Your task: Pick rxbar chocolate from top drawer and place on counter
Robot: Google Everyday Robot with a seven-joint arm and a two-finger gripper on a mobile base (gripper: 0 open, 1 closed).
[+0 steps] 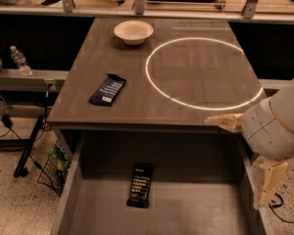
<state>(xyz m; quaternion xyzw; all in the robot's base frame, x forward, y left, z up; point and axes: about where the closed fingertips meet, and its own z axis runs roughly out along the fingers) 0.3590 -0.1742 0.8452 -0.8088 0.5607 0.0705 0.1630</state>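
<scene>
The rxbar chocolate is next, and my gripper needs to go to the far end [142, 173] of the rxbar chocolate, the end toward the counter, and close there.
The rxbar chocolate [140, 186], a black wrapper with white text, lies flat on the grey floor of the open top drawer [186, 214], left of its middle. The counter [112, 58] is the wood-grain tabletop above it, with a bright white circle of light [203, 72] on its right half. My gripper [232, 163] hangs at the right, over the drawer's right wall and the counter's front right corner. It is open and empty: one cream finger [224, 122] points left, the other [267, 182] points down. It is well to the right of the bar.
A dark blue wrapped bar [108, 89] lies on the counter's left half. A white bowl [133, 32] stands at the back. A water bottle [19, 60] stands on a shelf to the left. A wire basket [54, 173] and cables are on the floor.
</scene>
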